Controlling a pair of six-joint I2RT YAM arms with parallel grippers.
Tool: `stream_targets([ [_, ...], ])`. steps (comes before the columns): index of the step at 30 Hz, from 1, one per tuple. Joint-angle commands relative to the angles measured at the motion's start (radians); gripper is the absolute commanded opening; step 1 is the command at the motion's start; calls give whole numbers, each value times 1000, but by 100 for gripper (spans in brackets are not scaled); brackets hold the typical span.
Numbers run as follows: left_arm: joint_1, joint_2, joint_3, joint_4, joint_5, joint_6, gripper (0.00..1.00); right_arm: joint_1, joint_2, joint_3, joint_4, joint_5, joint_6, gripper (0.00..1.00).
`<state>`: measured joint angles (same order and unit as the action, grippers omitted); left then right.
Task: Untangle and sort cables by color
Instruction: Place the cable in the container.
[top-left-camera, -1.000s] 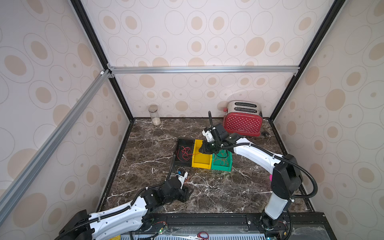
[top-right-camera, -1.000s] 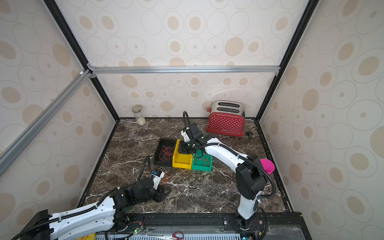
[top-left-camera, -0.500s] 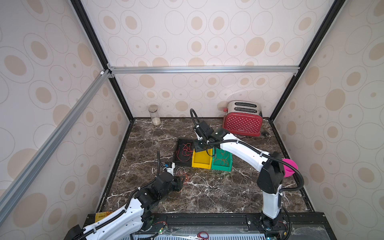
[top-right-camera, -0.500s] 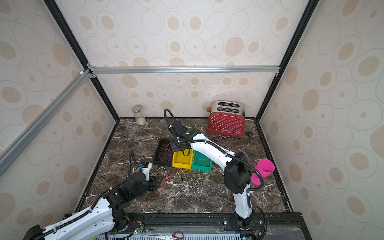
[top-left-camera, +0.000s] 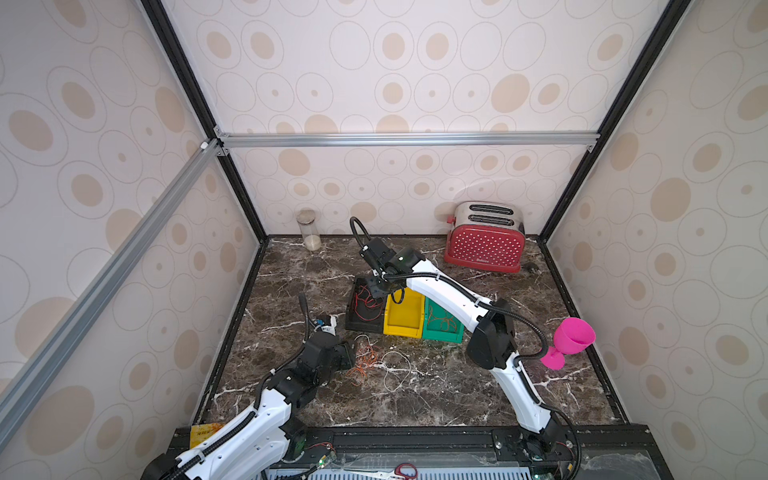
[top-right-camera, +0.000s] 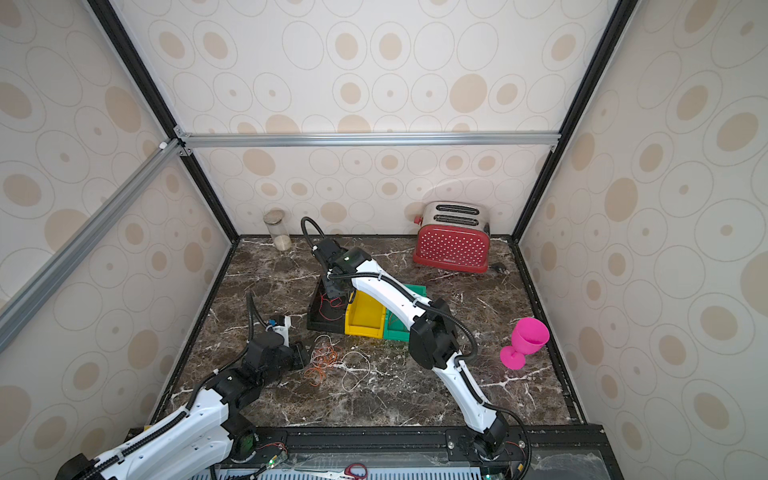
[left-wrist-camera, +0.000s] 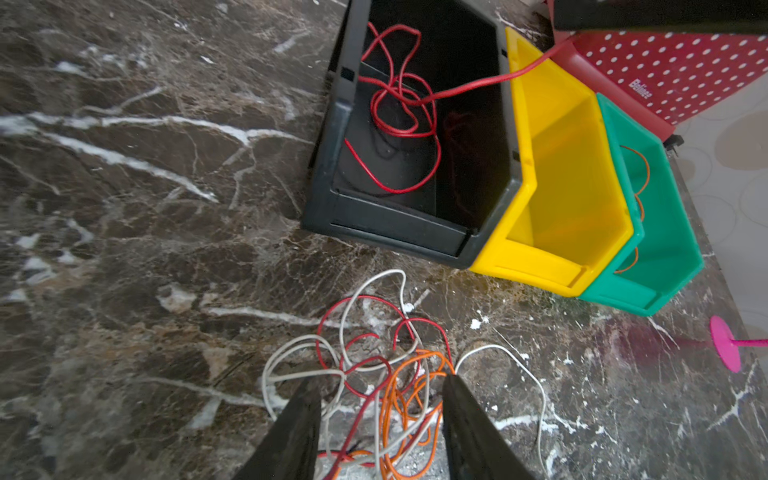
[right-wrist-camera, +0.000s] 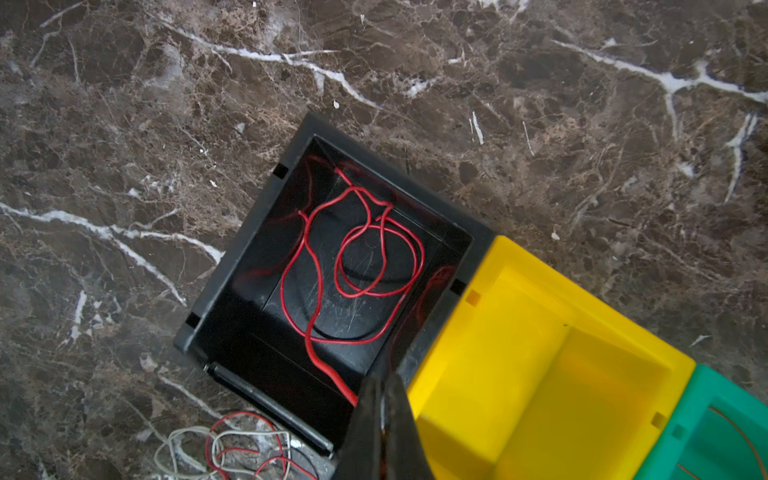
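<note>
My right gripper is going to let go of the red cable on the bottom of the black bin (top-left-camera: 368, 307) (right-wrist-camera: 320, 296), among the cable's own loops.
A tangle of red, white and orange cables (top-left-camera: 365, 365) (top-right-camera: 328, 361) lies on the marble in front of three bins. My left gripper (left-wrist-camera: 380, 386) (top-left-camera: 345, 354) is open and low over it, its two fingers straddling the orange and red strands. My right gripper (right-wrist-camera: 380, 399) (top-left-camera: 376, 291) hangs over the black bin (top-left-camera: 351, 326) (right-wrist-camera: 249, 232), shut on a red cable (right-wrist-camera: 365, 249) (left-wrist-camera: 395, 104) whose loops lie inside that bin. The yellow bin (top-left-camera: 401, 330) looks empty. Orange strands lie in the green bin (top-left-camera: 440, 334). A white loop (top-left-camera: 399, 370) trails right of the tangle.
A red dotted toaster (top-left-camera: 484, 245) stands at the back right, and a glass jar (top-left-camera: 309, 235) at the back left. A pink goblet (top-left-camera: 571, 340) is near the right wall, beside my right arm's elbow. Scissors (top-left-camera: 405, 471) lie on the front rail.
My right gripper has swung left from above the yellow and green bins to above the black bin, carrying the red cable. My left gripper has moved back and left, to the tangle's left side, its jaws narrowing slightly.
</note>
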<state>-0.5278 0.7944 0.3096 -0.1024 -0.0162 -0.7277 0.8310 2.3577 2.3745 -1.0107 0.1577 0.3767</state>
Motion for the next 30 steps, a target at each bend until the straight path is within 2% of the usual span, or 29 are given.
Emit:
stream_targets([
  [1,32,11,42,11,35,40,47,7,39,55,-25,12,-15,0],
  [9,57,22,31,36,83,51,46,7,138,95,60,-73,-26,0],
  [19,65,0,4,48,105,38,46,8,183,20,185,-66,0,0],
  [26,67,-4,1,50,111,36,46,7,235,35,163,-34,12,0],
  [30,66,-7,0,50,114,31,46,8,219,40,138,-55,3,1],
])
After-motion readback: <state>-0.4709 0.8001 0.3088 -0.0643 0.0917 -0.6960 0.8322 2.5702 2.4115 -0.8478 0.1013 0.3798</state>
